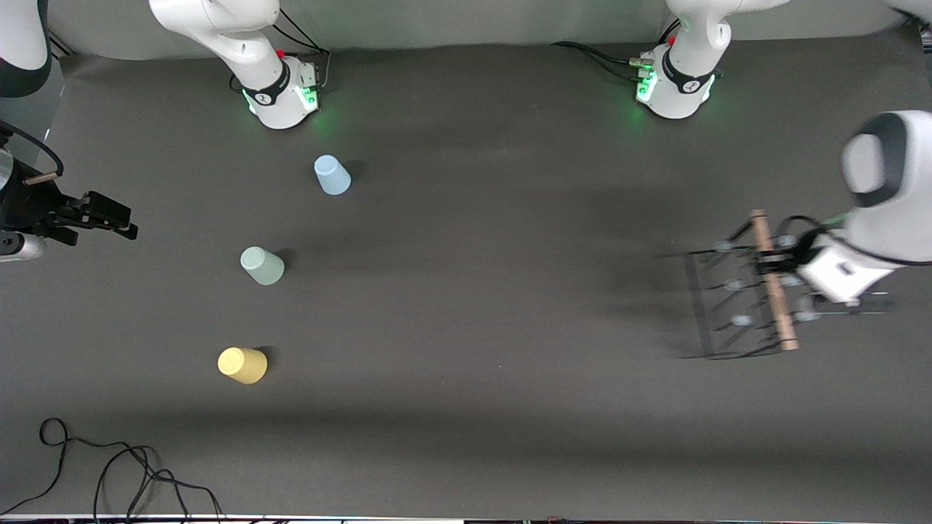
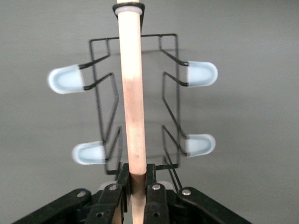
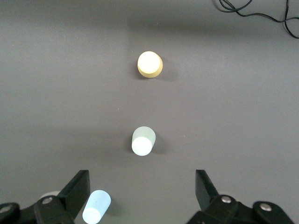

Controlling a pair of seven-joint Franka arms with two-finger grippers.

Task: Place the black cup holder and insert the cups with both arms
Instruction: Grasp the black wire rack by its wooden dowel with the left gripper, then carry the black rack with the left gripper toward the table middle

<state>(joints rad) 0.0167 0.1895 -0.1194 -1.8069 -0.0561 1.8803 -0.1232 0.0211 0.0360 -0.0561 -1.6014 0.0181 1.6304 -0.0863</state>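
I need to let go of the black cup holder with my left gripper on the bare middle of the mat, level with the mint green cup (image 1: 451, 278).
My left gripper (image 1: 775, 263) is shut on the light wooden handle (image 1: 773, 291) of the black cup holder (image 1: 717, 313) and holds it over the left arm's end of the table. In the left wrist view the fingers (image 2: 122, 176) clamp the handle (image 2: 132, 93), and the wire rack (image 2: 170, 93) with pale-tipped pegs hangs below. The pale blue cup (image 1: 332, 175), mint green cup (image 1: 262, 266) and yellow cup (image 1: 242, 364) stand mouth down toward the right arm's end. My right gripper (image 1: 120, 218) is open and empty, high over that end. Its view shows the blue (image 3: 96, 206), green (image 3: 143, 140) and yellow (image 3: 150, 64) cups.
The two arm bases (image 1: 284, 94) (image 1: 673, 87) stand at the table's edge farthest from the front camera. Loose black cables (image 1: 109, 473) lie near the front edge at the right arm's end, also in the right wrist view (image 3: 252, 9). The dark table mat (image 1: 480, 291) is bare between cups and rack.
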